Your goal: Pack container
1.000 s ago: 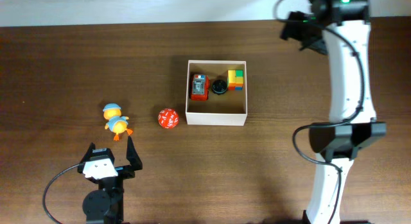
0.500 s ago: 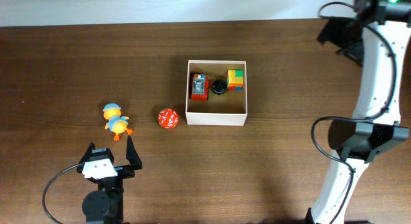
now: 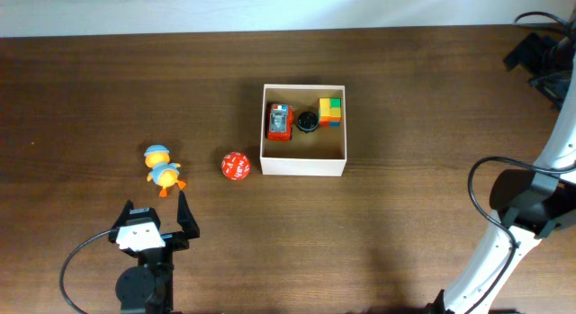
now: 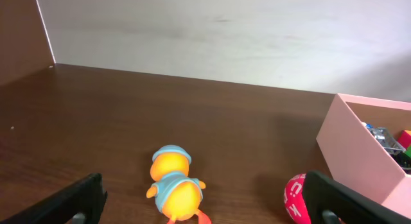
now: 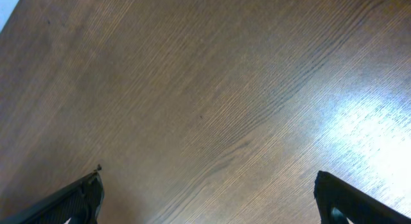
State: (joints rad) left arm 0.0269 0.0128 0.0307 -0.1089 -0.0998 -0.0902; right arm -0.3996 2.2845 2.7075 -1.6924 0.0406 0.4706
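Observation:
The robot's left gripper should next move to the orange duck's lower body [image 3: 167,178] [image 4: 182,199], between its blue shirt and its feet, and close there.
The container [image 3: 303,163] is a white-walled square box with a tan floor at the table's middle; it also shows in the left wrist view [image 4: 350,147]. In it are a red toy car [image 3: 280,121], a black round toy [image 3: 308,122] and a coloured cube [image 3: 330,111]. A red ball [image 3: 235,165] lies just left of the box. An orange duck with a blue cap [image 3: 163,170] lies further left. My left gripper [image 3: 157,211] is open and empty, near the front edge, facing the duck [image 4: 174,189] and ball [image 4: 297,198]. My right gripper [image 5: 209,195] is open and empty over bare wood at the far right.
The right arm [image 3: 526,197] rises along the table's right side, its wrist at the back right corner. A pale wall [image 4: 225,31] runs along the table's back edge.
My right arm has swung right, from the back near the box's right side to the far right back corner. The left arm and the toys have not moved.

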